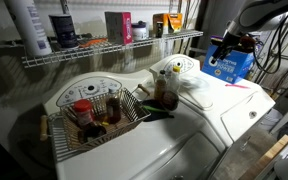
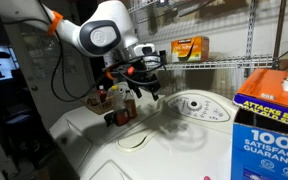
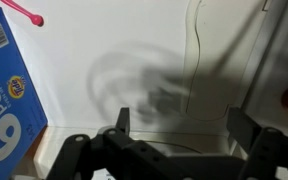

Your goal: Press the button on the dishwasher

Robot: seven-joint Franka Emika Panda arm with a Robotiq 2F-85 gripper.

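The robot's gripper needs to next move to the washing machine's control panel (image 1: 192, 65) (image 3: 172, 149) behind the lid and close just above it, ready to press the button.
The washing machine (image 1: 206, 105) is the glossy white box-shaped machine with a flat lid. It shows in both exterior views. Its curved console carries a round dial (image 1: 176, 68), which also appears in an exterior view (image 2: 194, 104). My gripper (image 1: 231, 43) hangs above the lid, apart from the console; in an exterior view (image 2: 140, 84) it sits to the left of the dial. In the wrist view the gripper (image 3: 181, 120) is open and empty, with the white lid (image 3: 134, 45) and the gripper's shadow below it. Small buttons sit beside the dial on the console.
A blue detergent box (image 1: 230, 65) stands on the lid near the gripper (image 3: 6, 95). A pink stick (image 1: 236, 85) lies beside it. Bottles (image 1: 165, 93) stand near the console. A second white machine (image 1: 89, 92) holds a wire basket (image 1: 96, 118). A wire shelf (image 1: 104, 50) runs behind.
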